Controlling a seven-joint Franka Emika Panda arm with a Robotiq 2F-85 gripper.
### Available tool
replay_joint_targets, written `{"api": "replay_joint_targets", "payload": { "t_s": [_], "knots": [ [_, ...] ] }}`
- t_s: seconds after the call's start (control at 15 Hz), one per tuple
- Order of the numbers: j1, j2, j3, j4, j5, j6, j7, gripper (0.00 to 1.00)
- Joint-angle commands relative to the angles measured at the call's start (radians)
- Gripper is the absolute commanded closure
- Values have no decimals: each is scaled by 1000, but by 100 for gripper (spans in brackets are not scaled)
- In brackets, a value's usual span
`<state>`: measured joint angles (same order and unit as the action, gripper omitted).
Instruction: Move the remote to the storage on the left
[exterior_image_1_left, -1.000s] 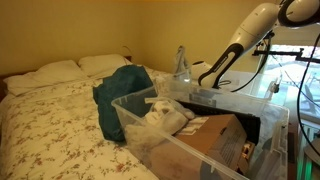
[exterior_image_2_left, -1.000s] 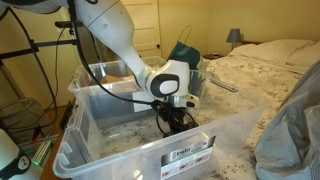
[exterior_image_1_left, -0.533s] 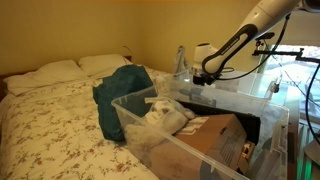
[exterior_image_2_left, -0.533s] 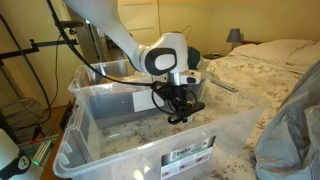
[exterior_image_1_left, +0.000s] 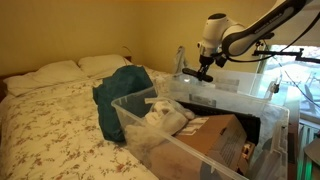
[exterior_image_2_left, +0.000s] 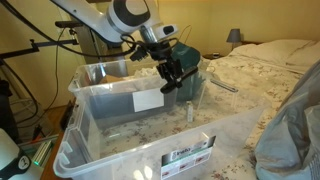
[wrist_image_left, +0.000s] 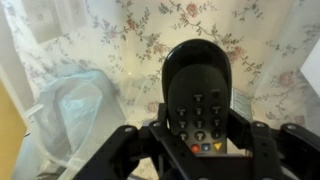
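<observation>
My gripper is going to let go of the slim black remote, still in the air above a clear tub, in the storage (exterior_image_1_left: 204, 115), where the white fabric meets the brown cardboard.
My gripper (exterior_image_1_left: 205, 66) (exterior_image_2_left: 168, 70) is shut on the slim black remote (exterior_image_2_left: 172, 80) and holds it in the air above a clear tub with a floral sheet showing through (exterior_image_2_left: 130, 135). In the wrist view the remote (wrist_image_left: 196, 85) stands between the two fingers (wrist_image_left: 198, 135), keypad facing the camera. The storage (exterior_image_1_left: 128, 112), a clear tub with white fabric showing through, stands in the foreground of an exterior view, nearer the bed than my gripper.
A teal cloth (exterior_image_1_left: 122, 88) lies on the floral bed (exterior_image_1_left: 50, 115) beside the storage. Brown cardboard (exterior_image_1_left: 215, 142) shows through clear plastic next to the white fabric. A second clear tub (exterior_image_2_left: 105, 72) stands behind. A crumpled plastic bag (wrist_image_left: 68, 100) lies below.
My gripper has risen out of the clear tub with the remote in it, from near the tub's floor to above its rim.
</observation>
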<state>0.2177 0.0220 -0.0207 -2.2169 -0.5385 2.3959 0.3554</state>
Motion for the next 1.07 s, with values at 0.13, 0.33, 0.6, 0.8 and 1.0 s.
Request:
{"api": "replay_joint_targets", "payload": {
  "t_s": [0.13, 0.33, 0.6, 0.8, 1.0],
  "knots": [
    [21, -261, 206, -119, -29, -156, 32, 71],
    [70, -300, 328, -131, 50, -253, 21, 71],
    [121, -240, 464, -84, 70, -332, 65, 71],
    [116, -147, 523, -46, 32, -326, 146, 20],
    [119, -106, 515, -38, 49, -321, 174, 0]
  ]
}}
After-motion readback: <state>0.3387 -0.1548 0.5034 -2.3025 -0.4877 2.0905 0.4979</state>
